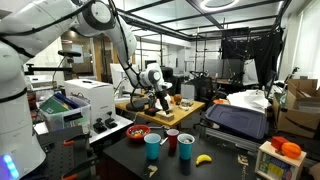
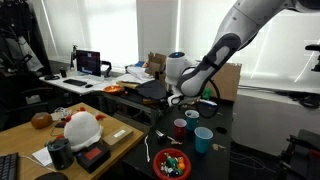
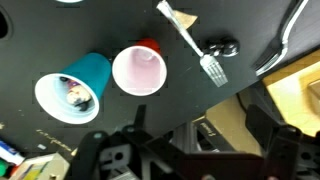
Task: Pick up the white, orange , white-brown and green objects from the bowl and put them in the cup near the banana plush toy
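Note:
I should next go to the red bowl and close my gripper on the top of the green object (image 1: 139,131) beside the white pieces.
The red bowl (image 1: 138,132) (image 2: 171,163) sits on the dark table with several small coloured objects in it. One of the two teal cups (image 1: 152,147) (image 2: 203,139) (image 3: 75,88) has something small and pale inside. One red cup stands beside it, and the red cup (image 3: 139,70) looks empty in the wrist view. The yellow banana plush toy (image 1: 203,158) lies just past the teal cup nearest it. My gripper (image 1: 160,103) (image 2: 176,100) (image 3: 190,150) hangs above the cups, open, with nothing between its fingers.
A silver metal fork (image 3: 195,45) lies on the table beside the red cup. A wooden crate (image 1: 163,115) stands to the right of them and a white printer (image 1: 85,100) to the left. A cable (image 3: 290,35) runs along the table's edge.

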Controlling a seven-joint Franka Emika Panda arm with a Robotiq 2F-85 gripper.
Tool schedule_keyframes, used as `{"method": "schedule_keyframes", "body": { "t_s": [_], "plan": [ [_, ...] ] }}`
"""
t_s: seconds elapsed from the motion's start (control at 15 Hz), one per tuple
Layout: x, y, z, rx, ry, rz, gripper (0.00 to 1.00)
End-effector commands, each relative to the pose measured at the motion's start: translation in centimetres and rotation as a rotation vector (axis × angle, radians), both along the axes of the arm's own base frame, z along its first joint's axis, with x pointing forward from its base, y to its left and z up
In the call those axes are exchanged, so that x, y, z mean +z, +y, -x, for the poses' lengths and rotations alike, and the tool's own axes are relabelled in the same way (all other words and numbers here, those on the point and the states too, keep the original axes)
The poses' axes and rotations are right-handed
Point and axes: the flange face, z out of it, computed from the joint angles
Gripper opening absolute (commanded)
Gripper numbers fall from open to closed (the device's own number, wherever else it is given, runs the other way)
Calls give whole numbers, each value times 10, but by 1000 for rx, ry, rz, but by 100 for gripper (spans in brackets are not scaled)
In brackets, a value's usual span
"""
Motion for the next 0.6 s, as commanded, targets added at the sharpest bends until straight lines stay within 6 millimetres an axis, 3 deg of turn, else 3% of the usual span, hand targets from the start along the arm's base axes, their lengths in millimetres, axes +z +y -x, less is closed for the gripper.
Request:
{"method": "schedule_keyframes", "body": {
  "t_s": [0.0,0.27,0.53],
  "plan": [
    [5,42,26,172,34,-95,100],
    [-15,82,39,247,140,-173,100],
    [-26,96,47,214,213,-227,100]
  ]
}}
